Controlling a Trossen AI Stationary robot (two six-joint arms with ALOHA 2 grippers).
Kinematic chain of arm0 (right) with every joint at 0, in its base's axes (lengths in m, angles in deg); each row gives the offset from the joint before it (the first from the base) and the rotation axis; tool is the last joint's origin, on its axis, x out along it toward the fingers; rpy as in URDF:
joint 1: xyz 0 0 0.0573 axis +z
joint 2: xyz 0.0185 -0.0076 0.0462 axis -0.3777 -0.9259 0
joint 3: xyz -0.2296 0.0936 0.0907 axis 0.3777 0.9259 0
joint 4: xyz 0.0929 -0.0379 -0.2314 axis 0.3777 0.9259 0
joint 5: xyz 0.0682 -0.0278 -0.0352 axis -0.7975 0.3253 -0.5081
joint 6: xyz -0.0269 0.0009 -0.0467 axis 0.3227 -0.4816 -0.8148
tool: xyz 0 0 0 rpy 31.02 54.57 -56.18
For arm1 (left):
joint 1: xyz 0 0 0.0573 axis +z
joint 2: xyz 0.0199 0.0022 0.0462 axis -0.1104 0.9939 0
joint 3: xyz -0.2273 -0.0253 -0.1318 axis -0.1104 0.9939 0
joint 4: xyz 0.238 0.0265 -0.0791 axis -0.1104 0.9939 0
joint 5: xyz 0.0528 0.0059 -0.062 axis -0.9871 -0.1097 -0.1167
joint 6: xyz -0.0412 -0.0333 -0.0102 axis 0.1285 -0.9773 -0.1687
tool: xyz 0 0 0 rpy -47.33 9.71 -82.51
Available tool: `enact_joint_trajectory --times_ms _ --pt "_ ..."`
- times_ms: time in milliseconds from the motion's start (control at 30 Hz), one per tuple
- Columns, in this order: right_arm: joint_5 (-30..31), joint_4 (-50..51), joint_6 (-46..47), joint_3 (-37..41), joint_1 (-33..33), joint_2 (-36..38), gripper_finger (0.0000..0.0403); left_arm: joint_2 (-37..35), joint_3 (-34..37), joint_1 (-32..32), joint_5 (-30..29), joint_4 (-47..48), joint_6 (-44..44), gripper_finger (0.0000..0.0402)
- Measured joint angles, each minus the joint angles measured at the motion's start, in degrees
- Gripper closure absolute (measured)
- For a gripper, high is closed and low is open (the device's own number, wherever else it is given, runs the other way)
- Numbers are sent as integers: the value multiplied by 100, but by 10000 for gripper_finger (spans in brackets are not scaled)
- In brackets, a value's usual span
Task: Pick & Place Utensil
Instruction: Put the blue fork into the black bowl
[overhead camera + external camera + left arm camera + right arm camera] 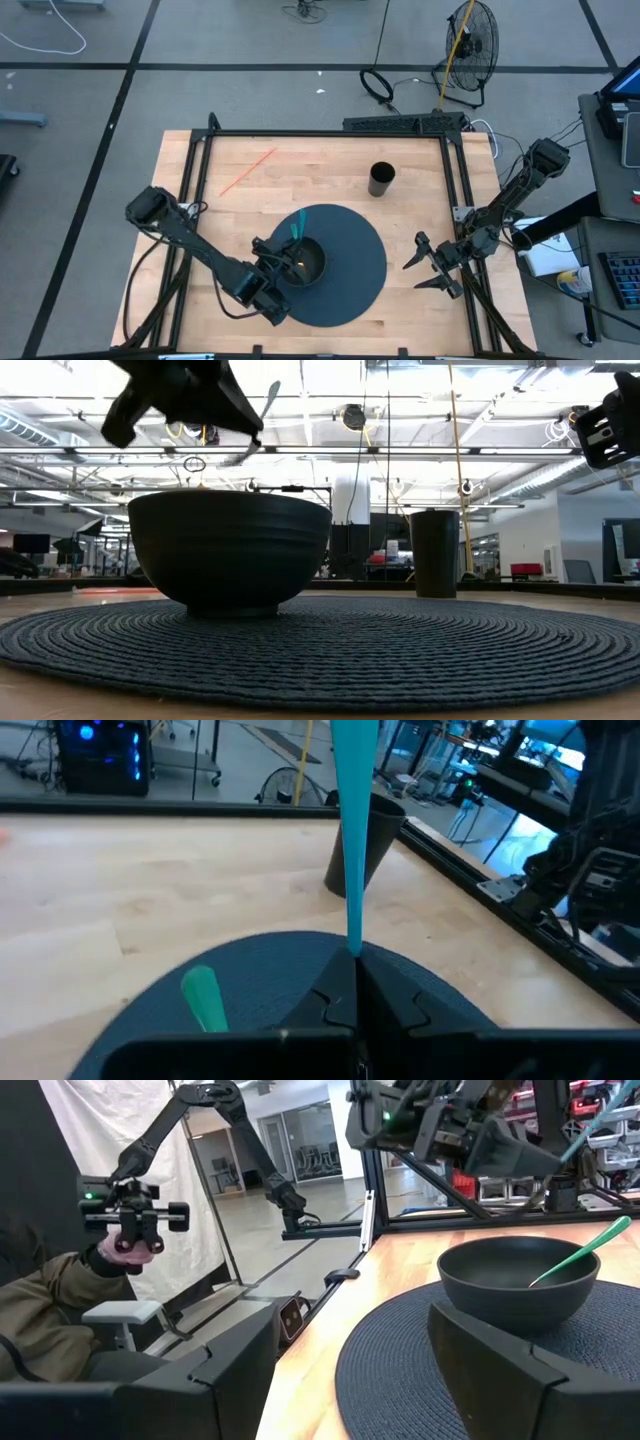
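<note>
Next, I let go of the teal utensil with my left gripper inside the black bowl [303, 240], against its far rim next to the green utensil.
A black bowl [306, 262] stands on a round dark woven mat [350, 285] on the wooden table. A green utensil [578, 1256] rests inside the bowl and leans on its far rim; it also shows in the left wrist view [205, 1000]. My left gripper [355, 960] hovers above the bowl's left side [190, 400], shut on a second, teal utensil [352, 840]. My right gripper [428, 268] waits open just off the mat's right edge, above the table [350, 1370]. My left gripper pinches the teal utensil by its narrow end [354, 938] between the two shut fingers. The utensil rises steeply from the fingertips, widening toward its free end [262, 410]. It is lifted clear, above the bowl.
A black cup [381, 179] stands upright on the far right part of the table, beyond the mat. A thin orange stick [247, 170] lies on the far left part. A black frame [460, 200] rims the table. A seated person [60, 1310] shows beyond the table's near side.
</note>
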Motion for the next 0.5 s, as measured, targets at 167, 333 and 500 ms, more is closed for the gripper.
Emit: enact_joint_trajectory --times_ms 167,333,500 --pt "0 42 2 0 0 -2 152 318 0 79 168 31 -630 401" --pt "0 99 35 0 0 -2 152 594 0 128 400 23 -1127 401" --pt "0 115 42 0 0 -2 152 744 0 125 580 37 -1610 401"
